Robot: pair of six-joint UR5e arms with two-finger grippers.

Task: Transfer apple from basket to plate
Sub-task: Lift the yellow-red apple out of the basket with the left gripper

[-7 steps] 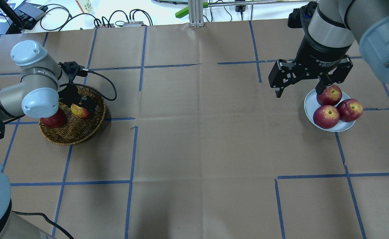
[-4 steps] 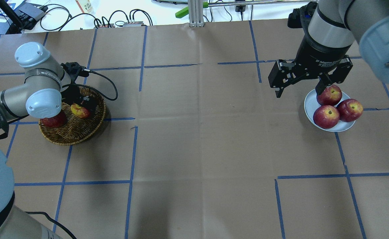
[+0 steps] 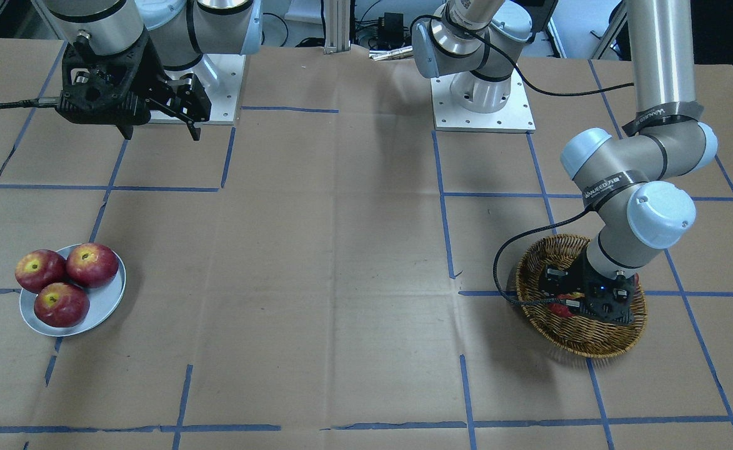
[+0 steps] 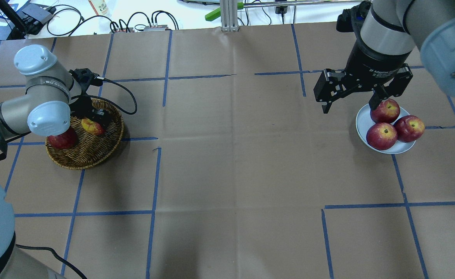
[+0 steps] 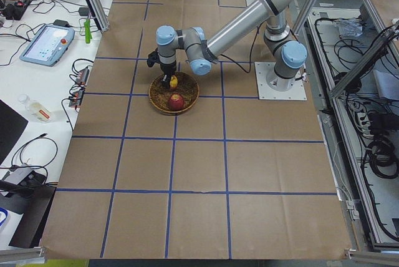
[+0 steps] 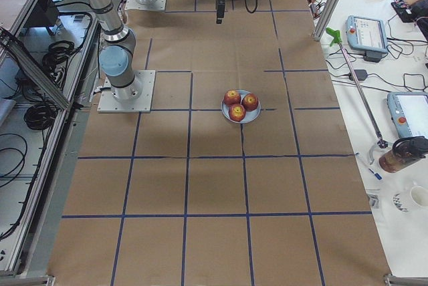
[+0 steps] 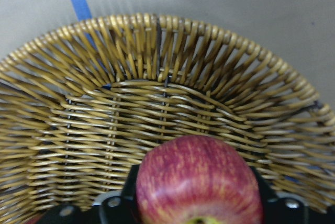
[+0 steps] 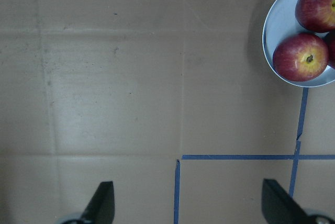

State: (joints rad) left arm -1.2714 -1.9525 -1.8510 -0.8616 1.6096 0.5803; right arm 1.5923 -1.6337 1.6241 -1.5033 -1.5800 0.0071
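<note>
The streaky orange-red apple, still inside the woven basket, will be let go by my left gripper on the bare brown paper midway [image 3: 331, 291] between the plate and the basket.
The streaky orange-red apple [image 4: 91, 126] with a yellow patch sits between the fingers of my left gripper [image 4: 94, 119] inside the woven basket [image 4: 89, 155]. In the left wrist view the apple [image 7: 198, 185] fills the gap between the black fingers [image 7: 112, 209], over the basket floor. The left gripper is shut on it. My right gripper [image 4: 348, 108] is open and empty, high over the table, just left of the pale blue plate [image 4: 362, 123]. The plate [image 8: 271, 30] shows at the top right of the right wrist view.
A darker red apple [image 4: 62, 140] lies in the basket, partly under my left arm. Three dark red apples [image 4: 382, 135] lie on the plate. Brown paper with blue tape lines [image 4: 155, 174] covers the table. Cables [image 4: 126, 23] lie past the far edge.
The left wrist and the streaky apple have shifted slightly toward the basket's far side. The right arm has not moved.
</note>
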